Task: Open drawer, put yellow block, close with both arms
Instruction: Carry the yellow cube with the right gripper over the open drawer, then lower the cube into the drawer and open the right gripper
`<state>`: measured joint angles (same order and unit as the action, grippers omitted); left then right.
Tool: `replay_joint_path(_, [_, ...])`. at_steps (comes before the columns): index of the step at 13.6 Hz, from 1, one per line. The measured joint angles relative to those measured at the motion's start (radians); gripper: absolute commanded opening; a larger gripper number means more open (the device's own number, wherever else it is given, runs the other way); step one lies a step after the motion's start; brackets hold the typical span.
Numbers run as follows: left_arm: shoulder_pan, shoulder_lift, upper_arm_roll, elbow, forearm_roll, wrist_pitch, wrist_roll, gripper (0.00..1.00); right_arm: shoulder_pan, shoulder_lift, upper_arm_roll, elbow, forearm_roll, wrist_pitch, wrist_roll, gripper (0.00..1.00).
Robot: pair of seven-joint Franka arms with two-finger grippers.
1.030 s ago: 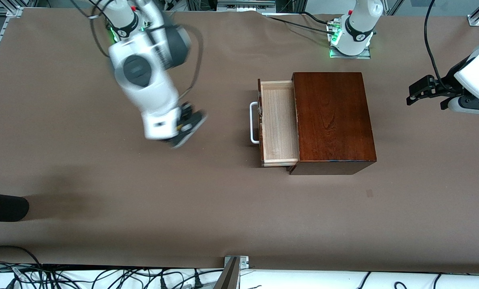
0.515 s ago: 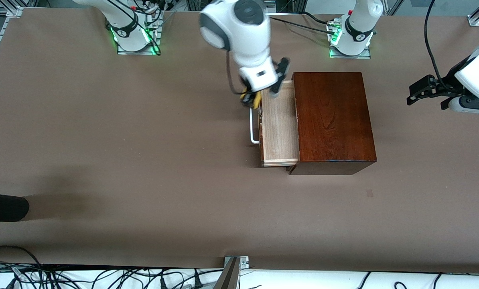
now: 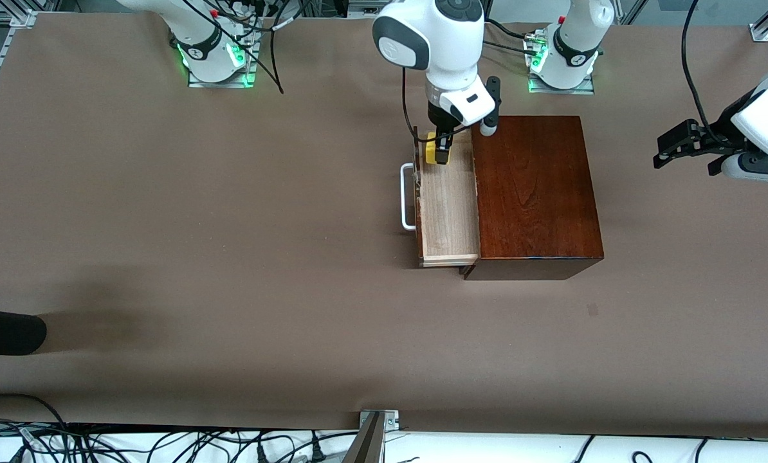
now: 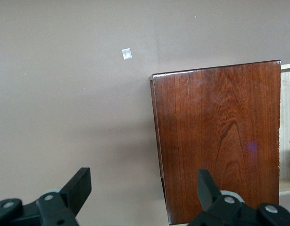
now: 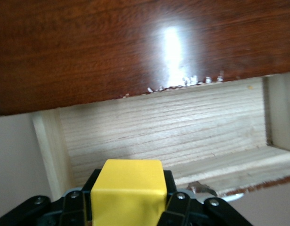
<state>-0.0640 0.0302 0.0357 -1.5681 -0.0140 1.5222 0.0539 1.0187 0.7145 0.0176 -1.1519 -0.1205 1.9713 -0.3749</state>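
Next, I set the yellow block inside the drawer (image 3: 435, 174) with my right gripper, just behind the handle's end nearest the robot bases.
The mahogany box (image 3: 534, 193) stands mid-table with its drawer (image 3: 448, 206) pulled out toward the right arm's end, pale wood lining bare, white bar handle (image 3: 408, 196) at its front. My right gripper (image 3: 438, 152) is shut on the yellow block (image 3: 431, 149) and holds it over the drawer's end nearest the robot bases. In the right wrist view the block (image 5: 129, 190) sits between the fingers above the drawer lining (image 5: 168, 127). My left gripper (image 3: 662, 151) is open, held in the air off the box's closed end; its wrist view shows the box top (image 4: 218, 136).
A dark rounded object (image 3: 4, 330) juts in at the table's edge toward the right arm's end. Cables lie along the table edge nearest the front camera. A small pale mark (image 4: 127, 53) lies on the brown table.
My right arm swung from the open table to over the drawer, carrying the yellow block. The left arm has barely moved.
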Motion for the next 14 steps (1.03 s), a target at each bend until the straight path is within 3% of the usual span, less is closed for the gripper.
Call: replay_joint_path(14, [0.000, 0.000, 0.000, 0.000, 0.000, 0.000, 0.000, 1.00, 0.010, 0.111, -0.015, 0.001, -0.044, 0.094, -0.105, 0.00])
